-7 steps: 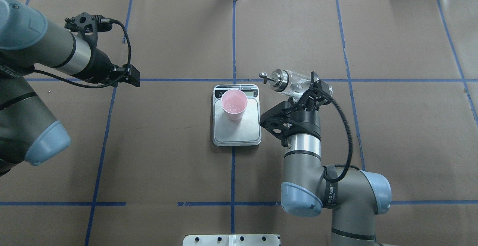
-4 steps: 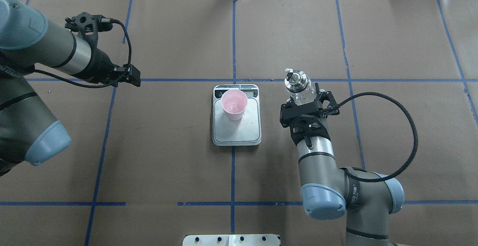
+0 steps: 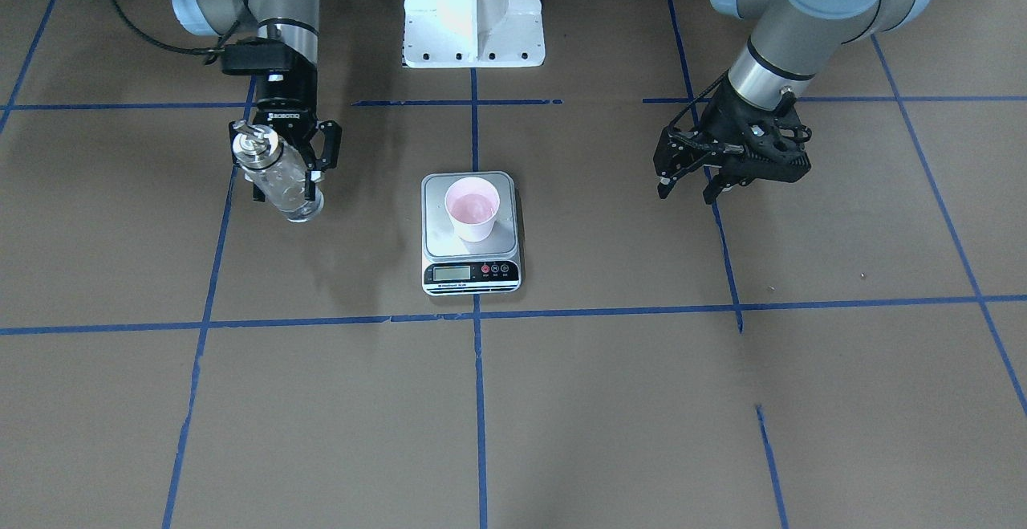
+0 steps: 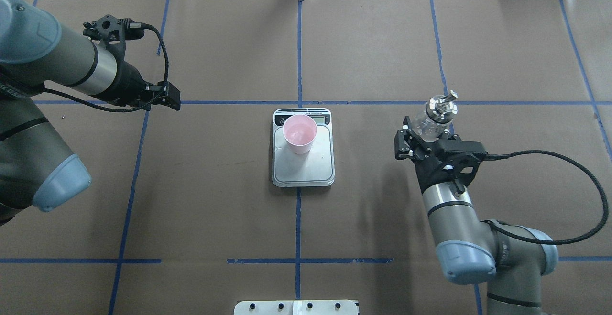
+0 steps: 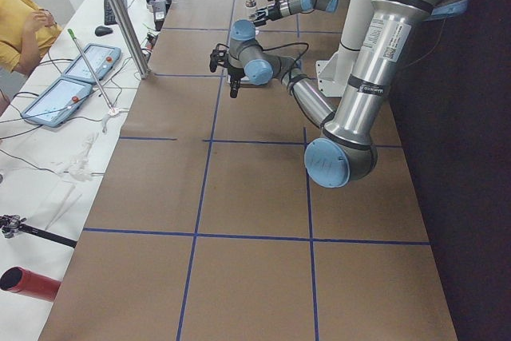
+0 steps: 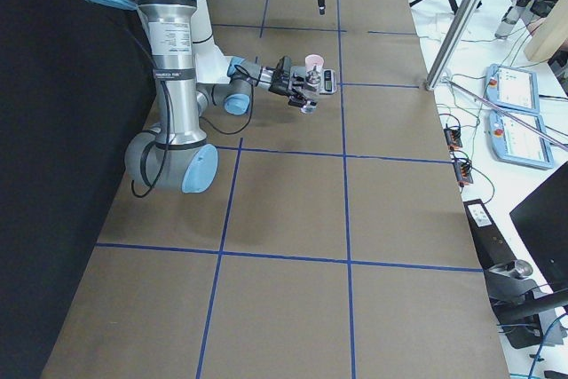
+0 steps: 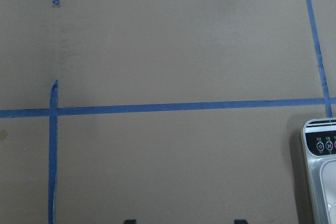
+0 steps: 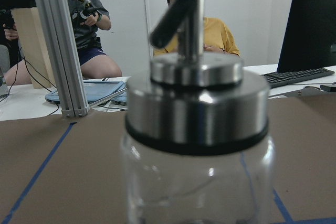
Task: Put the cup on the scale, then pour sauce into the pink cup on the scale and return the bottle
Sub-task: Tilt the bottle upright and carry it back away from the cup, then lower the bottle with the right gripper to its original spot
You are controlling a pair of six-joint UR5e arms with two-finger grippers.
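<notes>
My right gripper has the clear glass bottle, now held upright beside the scale. It will let go of it on the blue tape line (image 3: 232, 242) between its crossings nearest that gripper.
The pale pink cup (image 4: 299, 133) stands on the silver scale (image 4: 303, 169) at the table's middle; the cup (image 3: 472, 208) sits on the platform's half nearer the scale's (image 3: 471, 274) display side edge. A wet sheen shows inside it. My right gripper (image 4: 427, 124) is shut on the clear glass bottle (image 4: 440, 107), held about upright to the right of the scale, spout up. The bottle fills the right wrist view (image 8: 197, 129). It does not touch the table. My left gripper (image 4: 169, 97) is open and empty, far left of the scale.
Blue tape lines grid the brown table. The white robot base (image 3: 473, 7) stands behind the scale. An aluminium post (image 8: 58, 40) and seated people are beyond the far edge. The scale's corner (image 7: 320, 171) shows in the left wrist view.
My right gripper has swung the bottle from tilted beside the scale to upright and carried it to the right, away from the scale. The left arm has not moved.
</notes>
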